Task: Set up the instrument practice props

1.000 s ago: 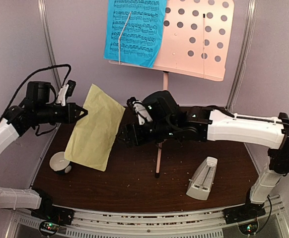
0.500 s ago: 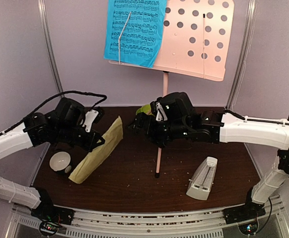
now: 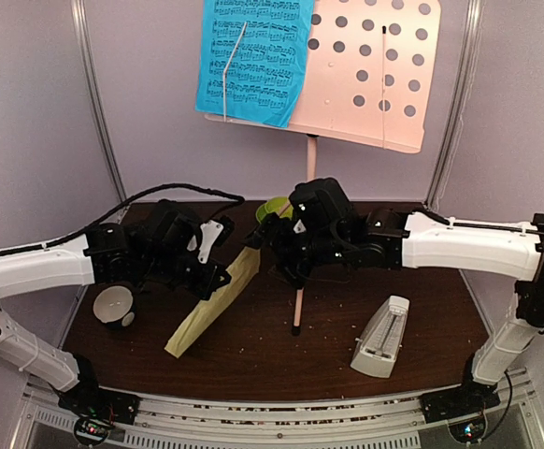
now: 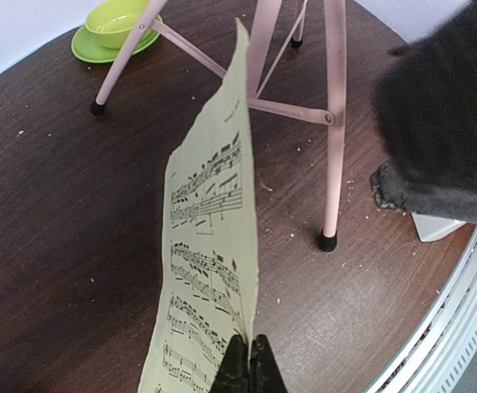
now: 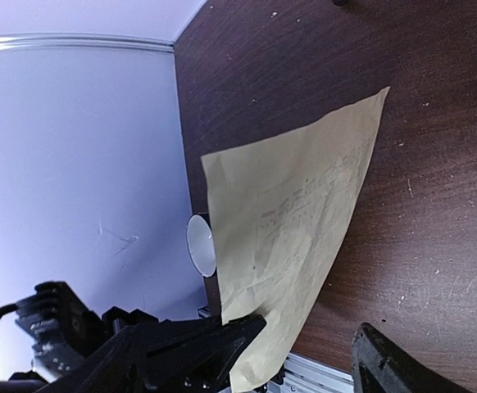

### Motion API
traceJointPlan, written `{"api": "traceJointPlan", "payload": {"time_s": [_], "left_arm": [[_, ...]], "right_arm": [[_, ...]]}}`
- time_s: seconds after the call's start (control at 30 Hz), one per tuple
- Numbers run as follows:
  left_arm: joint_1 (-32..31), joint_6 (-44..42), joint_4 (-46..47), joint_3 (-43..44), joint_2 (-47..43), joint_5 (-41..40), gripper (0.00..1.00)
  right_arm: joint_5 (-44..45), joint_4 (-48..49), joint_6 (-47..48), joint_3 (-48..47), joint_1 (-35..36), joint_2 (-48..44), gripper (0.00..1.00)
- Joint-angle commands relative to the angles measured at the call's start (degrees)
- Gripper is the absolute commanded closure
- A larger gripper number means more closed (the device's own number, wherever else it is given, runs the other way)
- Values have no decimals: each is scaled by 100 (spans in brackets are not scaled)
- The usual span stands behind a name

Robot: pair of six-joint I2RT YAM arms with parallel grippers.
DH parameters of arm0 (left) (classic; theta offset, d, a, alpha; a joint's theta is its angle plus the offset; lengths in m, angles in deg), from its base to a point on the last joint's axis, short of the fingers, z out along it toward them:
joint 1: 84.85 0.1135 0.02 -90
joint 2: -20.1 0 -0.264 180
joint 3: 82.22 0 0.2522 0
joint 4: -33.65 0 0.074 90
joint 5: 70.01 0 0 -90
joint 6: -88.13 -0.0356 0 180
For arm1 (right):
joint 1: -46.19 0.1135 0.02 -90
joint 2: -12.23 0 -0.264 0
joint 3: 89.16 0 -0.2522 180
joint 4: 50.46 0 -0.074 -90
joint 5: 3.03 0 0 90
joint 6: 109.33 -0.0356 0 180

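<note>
Next, I take its end [image 3: 252,261] nearest the stand with my right gripper, as the pale-yellow music sheet slants edge-on from my left gripper, before my left gripper regrips the opposite side.
The pink music stand stands mid-table; its perforated desk [image 3: 365,75] carries the blue music sheet [image 3: 253,56]. My left gripper [image 3: 218,279] is shut on the pale-yellow music sheet [image 3: 207,309], pinching its edge [image 4: 249,360]; the sheet [image 4: 210,246] hangs edge-on above the table, left of the stand's pole [image 3: 300,290]. My right gripper [image 3: 256,236] is open and empty, just above and right of the sheet. In the right wrist view the sheet [image 5: 296,221] lies beyond the open right gripper [image 5: 251,348]. The white metronome [image 3: 381,337] stands front right.
A small white-and-black bowl [image 3: 115,304] sits at the left front, also visible in the right wrist view [image 5: 202,244]. A green cup and saucer [image 4: 115,29] sit behind the stand's tripod legs [image 4: 330,123]. The table's front rail runs along the near edge [image 3: 281,426].
My left gripper has carried the yellow sheet rightward toward the stand's pole and turned it edge-on. My right gripper, near the sheet's edge one second ago, has drawn back above it.
</note>
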Motion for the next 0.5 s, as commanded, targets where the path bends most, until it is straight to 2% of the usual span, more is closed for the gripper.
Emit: {"api": "traceJointPlan", "payload": {"time_s": [0.0, 0.17, 0.3, 0.47], "left_arm": [[-165, -43, 475, 107, 81, -186, 100], [-304, -127, 530, 93, 236, -220, 100], [-386, -225, 604, 102, 300, -241, 100], [-419, -235, 853, -33, 346, -98, 100]], "right_arm": [[406, -542, -654, -402, -12, 200, 15], [458, -865, -773, -672, -19, 436, 18], [535, -928, -1124, -469, -24, 478, 20], [525, -1109, -1510, -517, -25, 614, 31]]}}
